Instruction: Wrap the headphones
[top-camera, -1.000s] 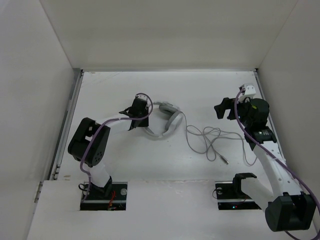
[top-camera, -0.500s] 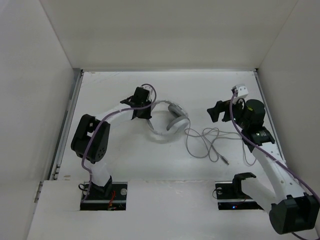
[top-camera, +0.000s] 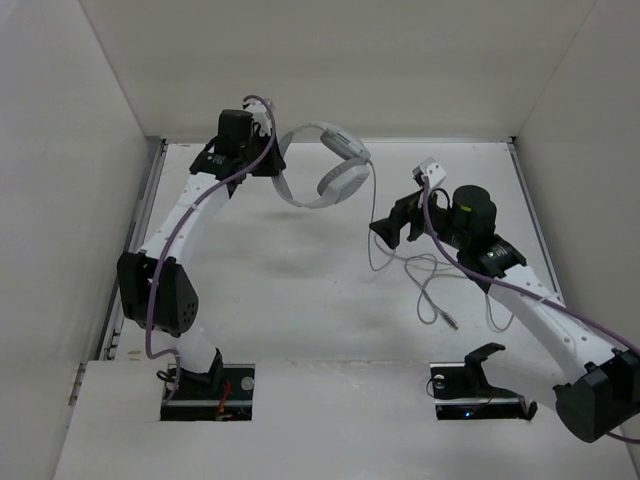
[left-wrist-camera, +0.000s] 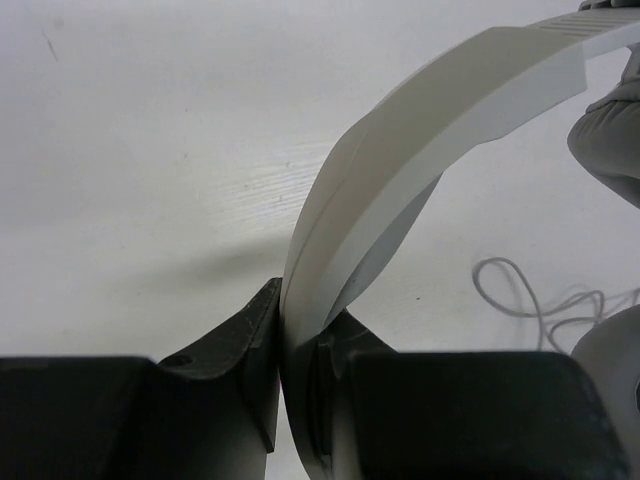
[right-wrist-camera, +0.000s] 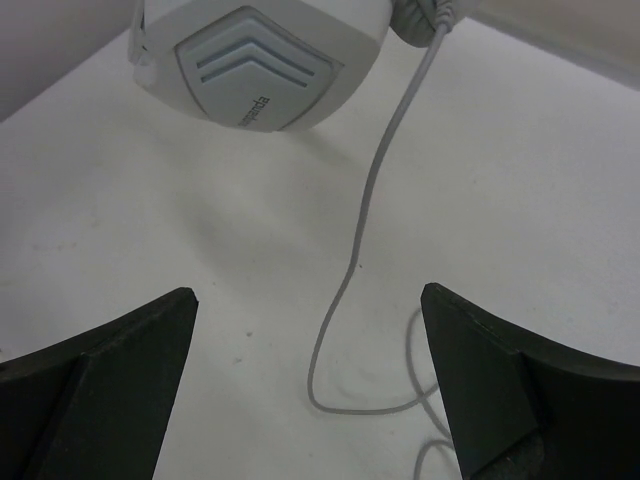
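I should next close my right gripper on the lower hanging part (top-camera: 369, 243) (right-wrist-camera: 325, 330) of the thin grey cable, below the headphones' earcup and above the loose tangle.
My left gripper (top-camera: 272, 160) is shut on the headband of the light grey-white headphones (top-camera: 322, 167) and holds them in the air over the far part of the table. In the left wrist view the headband (left-wrist-camera: 420, 150) runs up from between the closed jaws (left-wrist-camera: 300, 345). The thin grey cable (top-camera: 373, 225) hangs from an earcup down to a loose tangle (top-camera: 430, 272) on the table, ending in a small plug (top-camera: 451, 322). My right gripper (top-camera: 390, 228) is open and empty beside the hanging cable. In the right wrist view the earcup (right-wrist-camera: 262, 62) hangs above and the cable (right-wrist-camera: 350, 270) drops between the open fingers (right-wrist-camera: 130, 345).
White walls close the table (top-camera: 250, 300) on the left, back and right. A metal rail (top-camera: 135, 235) runs along the left edge. The arm bases (top-camera: 205, 385) sit at the near edge.
My left arm has lifted the headphones off the table, up and toward the back wall. The cable now hangs down. My right gripper has moved left toward the hanging cable.
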